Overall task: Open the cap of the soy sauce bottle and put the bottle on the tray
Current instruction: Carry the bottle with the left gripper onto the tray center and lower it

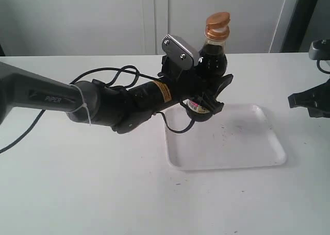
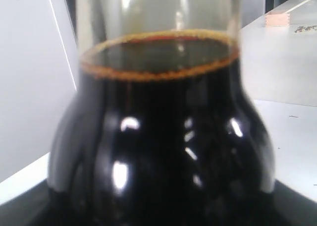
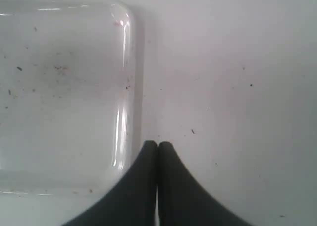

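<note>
Next, the left gripper releases the soy sauce bottle, now held over a far corner of the tray, upright on the far half of the tray's white bottom (image 1: pixel 211 129).
My left gripper (image 1: pixel 213 98) is shut on the lower body of the soy sauce bottle (image 1: pixel 212 61), holding it roughly upright over the far left corner of the tray (image 1: pixel 227 166). The copper-orange cap (image 1: pixel 217 27) tops the bottle, and its flip lid looks raised. I cannot tell whether the bottle's base touches the tray. In the left wrist view the bottle (image 2: pixel 163 146) fills the frame with dark liquid up to its shoulders. My right gripper (image 3: pixel 158 144) is shut and empty, low over the table just beside the tray's rim (image 3: pixel 124 87).
The right arm (image 1: pixel 309 98) sits at the table's right edge. The left arm's cable (image 1: pixel 111 75) loops over its forearm. A small wooden block (image 2: pixel 277 19) lies on a far surface. The tray floor is speckled with dark crumbs.
</note>
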`<action>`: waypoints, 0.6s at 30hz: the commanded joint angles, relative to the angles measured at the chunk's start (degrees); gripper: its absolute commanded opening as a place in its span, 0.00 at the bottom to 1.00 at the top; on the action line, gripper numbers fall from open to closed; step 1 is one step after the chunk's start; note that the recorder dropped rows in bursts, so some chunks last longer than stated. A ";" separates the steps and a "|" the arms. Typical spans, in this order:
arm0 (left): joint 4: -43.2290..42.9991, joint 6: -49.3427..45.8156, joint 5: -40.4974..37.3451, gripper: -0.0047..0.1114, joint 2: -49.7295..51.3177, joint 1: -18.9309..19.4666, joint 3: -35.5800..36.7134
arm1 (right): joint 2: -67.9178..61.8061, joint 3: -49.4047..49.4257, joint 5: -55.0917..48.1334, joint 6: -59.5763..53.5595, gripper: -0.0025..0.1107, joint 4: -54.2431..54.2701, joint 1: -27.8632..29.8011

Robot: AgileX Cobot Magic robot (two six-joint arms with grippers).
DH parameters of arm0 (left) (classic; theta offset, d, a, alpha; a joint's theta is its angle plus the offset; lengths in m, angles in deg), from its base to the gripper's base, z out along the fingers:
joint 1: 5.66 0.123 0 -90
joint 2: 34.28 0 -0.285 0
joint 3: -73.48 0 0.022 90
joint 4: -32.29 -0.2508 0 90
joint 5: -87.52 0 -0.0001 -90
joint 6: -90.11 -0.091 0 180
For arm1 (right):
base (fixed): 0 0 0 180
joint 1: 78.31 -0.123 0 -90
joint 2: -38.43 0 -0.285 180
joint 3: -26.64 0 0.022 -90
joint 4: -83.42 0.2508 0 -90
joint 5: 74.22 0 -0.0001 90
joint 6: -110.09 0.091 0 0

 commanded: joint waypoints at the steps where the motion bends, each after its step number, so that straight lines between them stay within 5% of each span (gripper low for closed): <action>1: 1.40 2.08 5.62 0.04 1.28 0.22 -4.36 | -0.28 0.19 0.72 -0.35 0.02 0.26 0.19; 18: 2.39 6.83 7.89 0.04 9.30 0.22 -9.63 | -0.28 0.19 1.39 -0.35 0.02 0.52 0.19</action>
